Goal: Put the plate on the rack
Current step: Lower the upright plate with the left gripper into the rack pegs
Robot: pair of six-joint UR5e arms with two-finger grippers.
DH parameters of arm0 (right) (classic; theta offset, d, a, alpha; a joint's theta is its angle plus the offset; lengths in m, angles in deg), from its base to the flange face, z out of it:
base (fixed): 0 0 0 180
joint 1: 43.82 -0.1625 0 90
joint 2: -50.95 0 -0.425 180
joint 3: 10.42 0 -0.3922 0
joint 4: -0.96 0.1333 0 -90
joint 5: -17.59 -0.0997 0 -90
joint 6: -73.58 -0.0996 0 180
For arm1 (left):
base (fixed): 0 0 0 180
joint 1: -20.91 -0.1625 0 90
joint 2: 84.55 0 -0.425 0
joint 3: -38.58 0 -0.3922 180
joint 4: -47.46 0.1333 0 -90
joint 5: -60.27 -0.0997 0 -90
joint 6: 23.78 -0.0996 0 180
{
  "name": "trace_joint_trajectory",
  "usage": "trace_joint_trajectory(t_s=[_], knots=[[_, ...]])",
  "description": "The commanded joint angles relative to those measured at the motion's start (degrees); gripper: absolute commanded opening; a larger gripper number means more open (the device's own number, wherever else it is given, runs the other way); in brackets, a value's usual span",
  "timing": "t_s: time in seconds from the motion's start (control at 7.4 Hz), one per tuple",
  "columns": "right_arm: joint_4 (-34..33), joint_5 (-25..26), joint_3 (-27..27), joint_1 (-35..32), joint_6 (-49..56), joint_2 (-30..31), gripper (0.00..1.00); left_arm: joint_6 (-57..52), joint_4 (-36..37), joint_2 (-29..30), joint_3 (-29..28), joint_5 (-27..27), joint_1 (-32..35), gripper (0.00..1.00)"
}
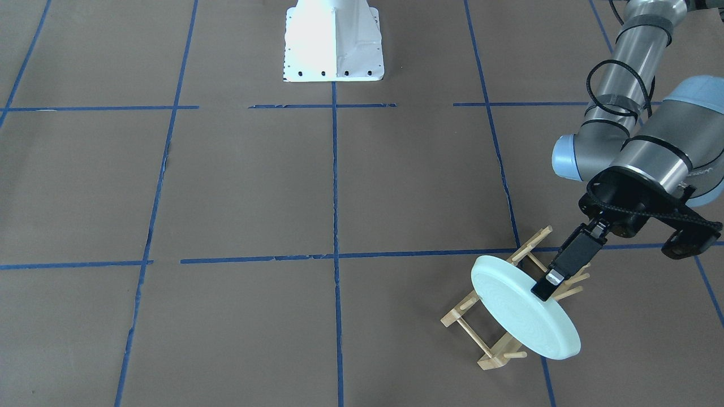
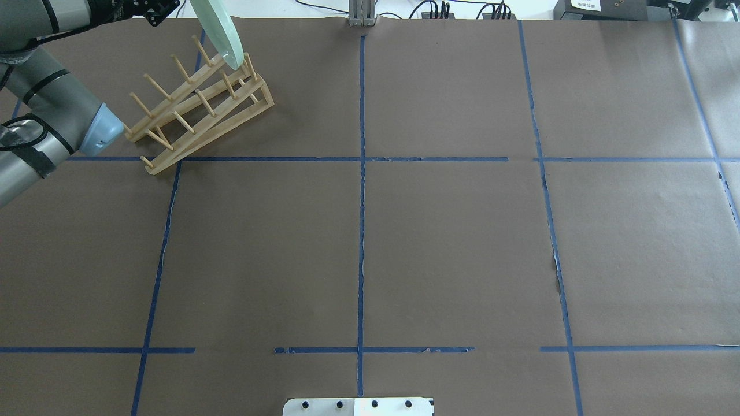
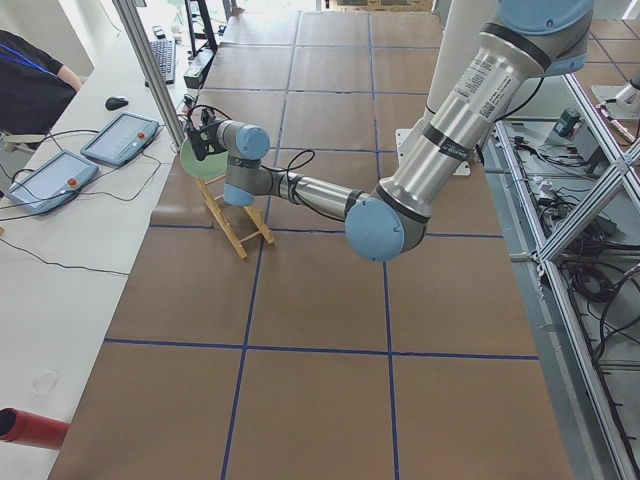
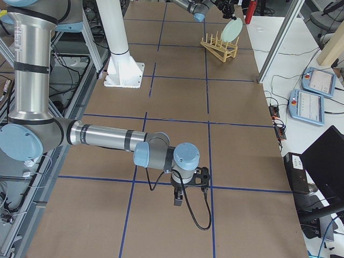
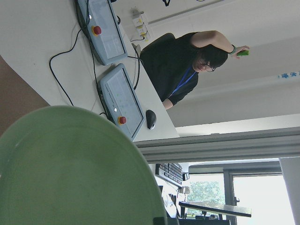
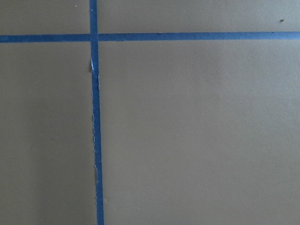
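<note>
Next, my left gripper lets go of the plate, standing on edge between the end pegs of the light wooden rack (image 1: 507, 319). The plate is now held tilted over the rack.
The pale mint-green plate (image 1: 526, 316) is held on edge and tilted over the light wooden rack (image 1: 487, 350). My left gripper (image 1: 543, 291) is shut on the plate's upper rim; one black finger (image 1: 568, 263) shows and the other is behind the plate. In the overhead view the plate (image 2: 218, 29) has its lower edge among the pegs at the far end of the rack (image 2: 173, 155); I cannot tell whether it rests there. The plate fills the lower left of the left wrist view (image 5: 70, 168). My right gripper (image 4: 178, 201) hangs high above the table and far from the rack; I cannot tell whether it is open or shut.
The white robot base (image 1: 334, 39) stands at the table's middle edge. Blue tape lines cross the brown table (image 2: 451, 248). Left of the table in the left view an operator (image 5: 187, 65) sits by two teach pendants (image 5: 122, 101).
</note>
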Motion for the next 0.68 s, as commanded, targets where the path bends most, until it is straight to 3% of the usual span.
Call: trace_joint_trajectory(t_s=[0.0,0.54], knots=[[0.0,0.0,0.0,0.0,0.0,0.0,1.00,-0.1,0.0,0.1,-1.8,0.0,-0.2,0.00],[0.0,0.0,0.0,-0.1,0.0,0.0,1.00,-0.2,0.0,0.4,-3.2,-2.1,-2.3,0.00]])
